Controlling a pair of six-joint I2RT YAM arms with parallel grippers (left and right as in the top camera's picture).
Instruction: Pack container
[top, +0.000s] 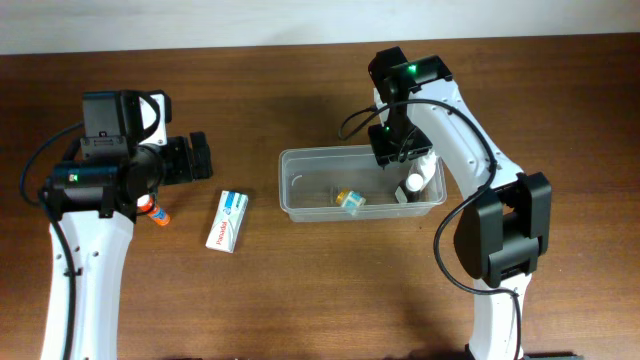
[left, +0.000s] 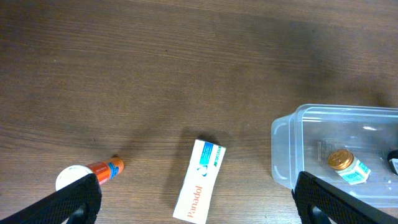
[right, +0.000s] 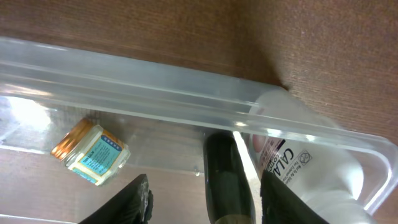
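My left gripper needs to move next to the middle of the white Panadol box (top: 227, 221) (left: 200, 180) beside the container and close there across the box's long sides.
The clear plastic container (top: 318, 153) sits at the table's middle. It holds a small gold-lidded jar with a teal label (top: 351, 199), a white bottle (top: 415, 183) and a dark bottle (right: 225, 171). My right gripper (top: 401, 150) hangs over the container's right end, open, with the dark bottle lying between its fingers (right: 205, 200) and the white bottle (right: 298, 168) to the right. My left gripper (top: 196, 159) is open and empty, above a white Panadol box (top: 227, 220) and an orange tube with a white cap (top: 156, 212).
In the left wrist view the Panadol box (left: 200, 180) lies between the tube (left: 93, 173) and the container's left rim (left: 286, 134). Bare wooden table lies all round.
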